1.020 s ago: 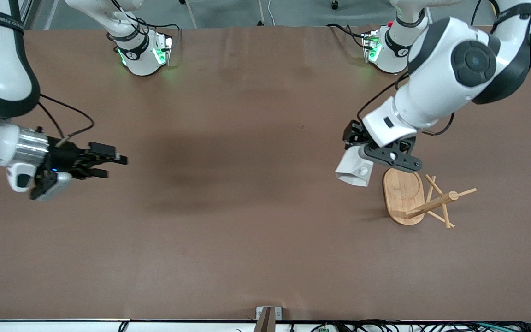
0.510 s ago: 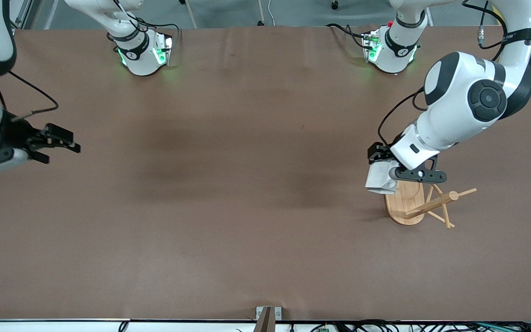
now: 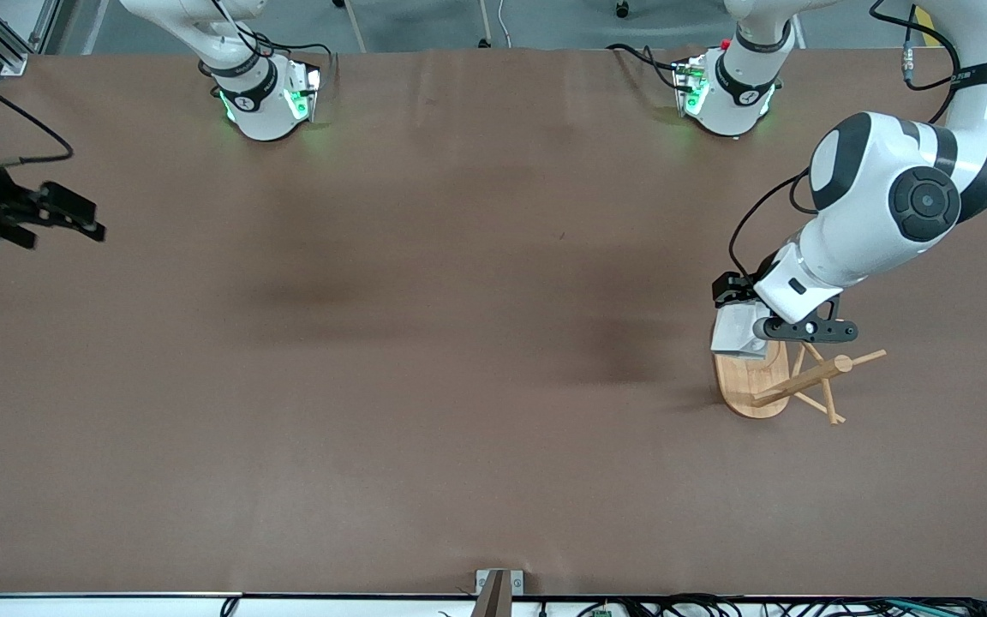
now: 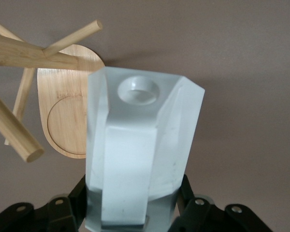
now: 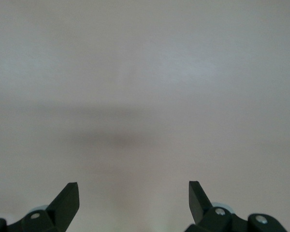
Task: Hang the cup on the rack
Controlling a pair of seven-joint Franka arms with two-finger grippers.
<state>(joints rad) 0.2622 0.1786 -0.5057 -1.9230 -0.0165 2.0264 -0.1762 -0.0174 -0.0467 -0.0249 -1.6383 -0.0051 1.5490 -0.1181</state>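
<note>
The white cup will stay hanging on the rack's peg [image 3: 786, 372] [image 4: 12, 129] closest to my left gripper after that gripper releases it.
The white faceted cup [image 3: 733, 334] hangs in my left gripper [image 3: 755, 326], which is shut on it, over the edge of the rack's oval base [image 3: 750, 386]. The bamboo rack [image 3: 802, 381] stands toward the left arm's end of the table, its post and thin pegs reaching away from the cup. In the left wrist view the cup [image 4: 140, 145] fills the middle between the left gripper's [image 4: 133, 195] black fingers, the round hole in its top end facing the camera, with the rack's pegs [image 4: 14, 130] and base [image 4: 67, 116] beside it. My right gripper [image 3: 65, 218] is open and holds nothing.
The brown table surface [image 3: 459, 343] spreads wide between the two arms. Both arm bases [image 3: 262, 103] stand along the table's edge farthest from the front camera. The right wrist view shows only bare surface past the right gripper [image 5: 133, 195].
The left arm carried the cup toward the rack until it hangs over the base's edge. The right arm drew back toward its own end of the table, still open.
</note>
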